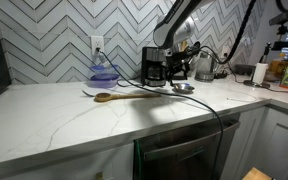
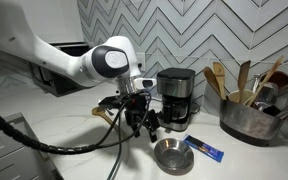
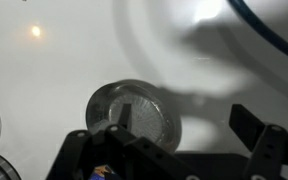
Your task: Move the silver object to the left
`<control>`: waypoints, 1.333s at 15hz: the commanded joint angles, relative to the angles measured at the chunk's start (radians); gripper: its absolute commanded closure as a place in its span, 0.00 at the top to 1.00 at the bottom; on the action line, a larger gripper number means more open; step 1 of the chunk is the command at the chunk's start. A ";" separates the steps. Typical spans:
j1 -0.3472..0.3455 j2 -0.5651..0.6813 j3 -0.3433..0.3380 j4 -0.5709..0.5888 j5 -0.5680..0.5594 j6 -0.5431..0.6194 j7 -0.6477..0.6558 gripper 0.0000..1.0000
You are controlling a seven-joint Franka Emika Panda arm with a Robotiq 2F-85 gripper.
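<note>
My gripper should next grasp the rim of the silver bowl (image 1: 173, 86) (image 3: 179, 122), on the side that faces the wooden spoon.
The silver object, a small shallow round metal bowl (image 2: 172, 156), sits on the white counter in front of the coffee maker. It also shows in an exterior view (image 1: 183, 88) and in the wrist view (image 3: 134, 118). My gripper (image 2: 147, 130) hangs open and empty a little above the counter, just beside and above the bowl. In the wrist view the open gripper (image 3: 169, 140) has one finger over the bowl's near edge and the other finger well off to the side. It does not touch the bowl.
A wooden spoon (image 1: 119, 96) lies on the counter beside the bowl. A black coffee maker (image 2: 176, 95) stands right behind. A blue packet (image 2: 204, 149) lies near the bowl. A metal pot of utensils (image 2: 246, 120) and a purple bowl (image 1: 104, 73) stand by the tiled wall.
</note>
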 commanded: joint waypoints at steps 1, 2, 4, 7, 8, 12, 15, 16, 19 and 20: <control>-0.011 0.074 -0.010 0.041 -0.005 0.059 -0.016 1.00; -0.012 0.093 -0.015 0.051 -0.005 0.068 -0.019 1.00; -0.016 0.127 -0.024 0.072 0.001 0.088 -0.014 1.00; -0.004 0.115 -0.028 0.062 0.002 0.076 -0.005 1.00; -0.005 0.125 -0.031 0.070 0.003 0.079 -0.005 1.00; -0.005 0.133 -0.032 0.079 0.003 0.079 -0.005 1.00; -0.005 0.133 -0.032 0.081 0.003 0.079 -0.005 1.00; -0.005 0.133 -0.032 0.082 0.003 0.079 -0.005 1.00; 0.017 0.147 -0.045 0.089 -0.070 0.078 0.053 1.00; 0.022 0.151 -0.047 0.090 -0.095 0.078 0.071 1.00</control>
